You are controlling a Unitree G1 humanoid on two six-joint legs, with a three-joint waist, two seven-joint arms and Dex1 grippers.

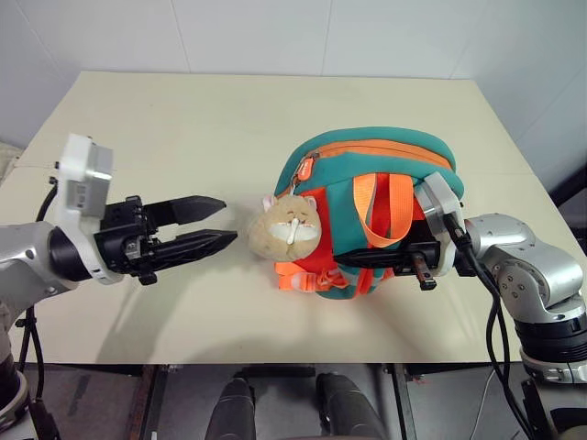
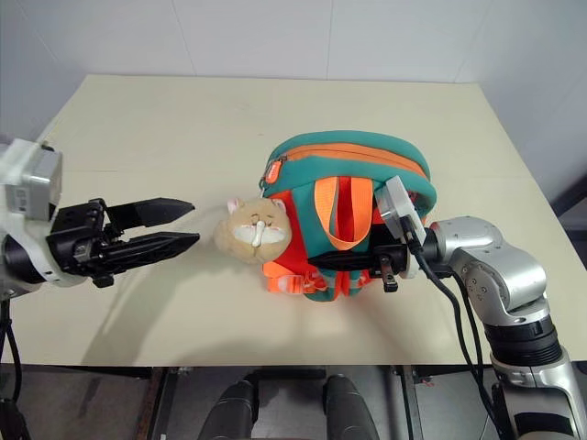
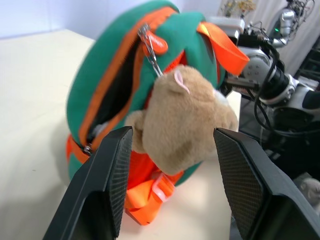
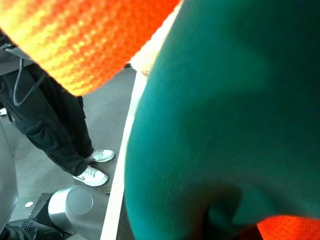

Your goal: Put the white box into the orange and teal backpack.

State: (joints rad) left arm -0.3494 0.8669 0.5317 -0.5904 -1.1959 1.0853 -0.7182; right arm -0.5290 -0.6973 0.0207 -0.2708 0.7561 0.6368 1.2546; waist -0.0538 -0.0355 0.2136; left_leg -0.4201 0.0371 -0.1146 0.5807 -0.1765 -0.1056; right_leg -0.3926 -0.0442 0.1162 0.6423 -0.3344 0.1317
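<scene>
The zipper gapes below its pull, so my left gripper should take the tan plush charm (image 1: 285, 230) and draw the pull down while my right gripper steadies the backpack.
The orange and teal backpack (image 1: 376, 151) stands on the table right of centre, with its tan plush charm (image 1: 291, 229) hanging toward my left arm. The top zipper (image 3: 112, 85) gapes partly open. My right gripper (image 1: 367, 258) reaches in from the right, shut on the backpack's teal shoulder strap. To the left of the plush hangs my left gripper (image 1: 229, 221), level and open, with nothing between its fingers (image 3: 112, 175). It is a short way from the charm and does not touch it. The white box is hidden from view.
The cream table (image 1: 183, 119) has bare surface behind and to the left of the backpack. Its front edge runs well below both grippers. In the right wrist view a person's legs in dark trousers (image 4: 60, 130) stand on the floor beside the table.
</scene>
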